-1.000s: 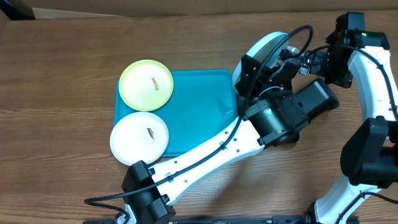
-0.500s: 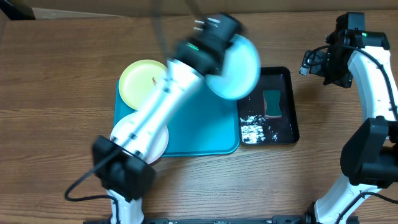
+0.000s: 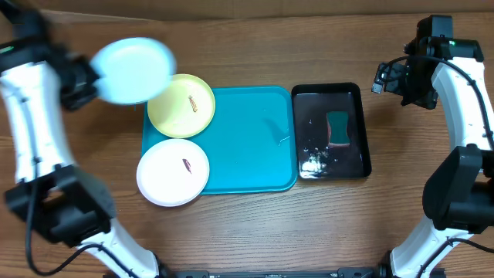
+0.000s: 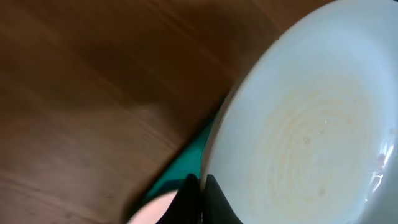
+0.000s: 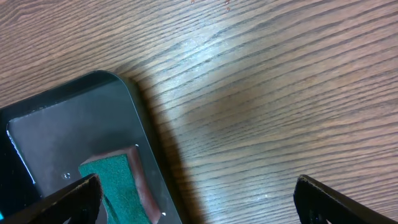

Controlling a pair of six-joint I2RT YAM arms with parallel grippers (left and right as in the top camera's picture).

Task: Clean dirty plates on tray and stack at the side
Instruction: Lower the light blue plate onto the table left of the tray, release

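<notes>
Next, my left gripper lets go of the pale mint plate on the bare wood (image 3: pixel 107 120) (image 4: pixel 96 99) next to the turquoise tray, by the yellow-green plate. The mint plate is still held over the table.
My left gripper (image 3: pixel 91 77) is shut on the rim of the pale mint plate (image 3: pixel 133 69), holding it in the air over the table at the tray's far left corner. In the left wrist view the closed fingertips (image 4: pixel 200 186) pinch the edge of the mint plate (image 4: pixel 311 112), whose face looks wet and has faint yellowish swirl marks. The yellow-green plate (image 3: pixel 181 106) and the white plate (image 3: pixel 173 171) lie on the left end of the turquoise tray (image 3: pixel 247 139), each with a reddish smear. My right gripper (image 3: pixel 384 77) hangs open and empty beyond the black tray.
A glossy black tray (image 3: pixel 357 131) with water and foam stands right of the turquoise tray, with a green sponge (image 3: pixel 338 127) in it. The right wrist view shows the black tray's corner (image 5: pixel 62 130) and the sponge (image 5: pixel 118 180) under the open fingers.
My left arm has swung the mint plate from over the black tray, across the turquoise tray, to the far left. The right arm has stayed still.
</notes>
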